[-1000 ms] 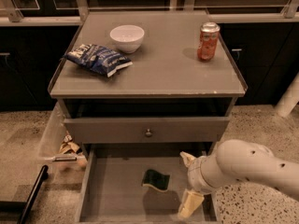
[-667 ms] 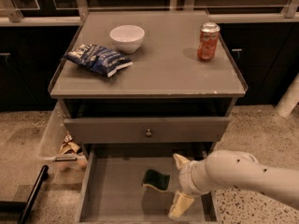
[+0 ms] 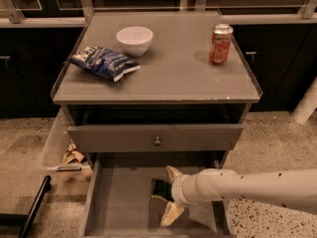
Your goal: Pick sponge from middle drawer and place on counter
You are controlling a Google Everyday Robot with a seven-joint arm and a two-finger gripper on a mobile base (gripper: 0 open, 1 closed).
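The end of the sponge (image 3: pixel 169 192) nearest my white arm, inside the open middle drawer, is the part my gripper will grab.
The sponge (image 3: pixel 161 189), dark green on top with a pale edge, lies on the grey floor of the open middle drawer (image 3: pixel 119 202). My gripper (image 3: pixel 166 195) reaches in from the right on a white arm, low inside the drawer. Its two pale fingers (image 3: pixel 173 173) stand apart, one behind the sponge and one in front of it, so the sponge's right end sits between them. The gripper is open. The counter (image 3: pixel 173 68) is the grey top of the cabinet above.
On the counter stand a white bowl (image 3: pixel 134 39), a crinkled blue snack bag (image 3: pixel 103 62) and an orange soda can (image 3: pixel 220 43). A drawer front with a round knob (image 3: pixel 157 141) juts out above the open drawer. A black bar (image 3: pixel 32 208) lies on the floor at left.
My gripper has moved left across the drawer, from right of the sponge to straddling its right end. The sponge has not moved.
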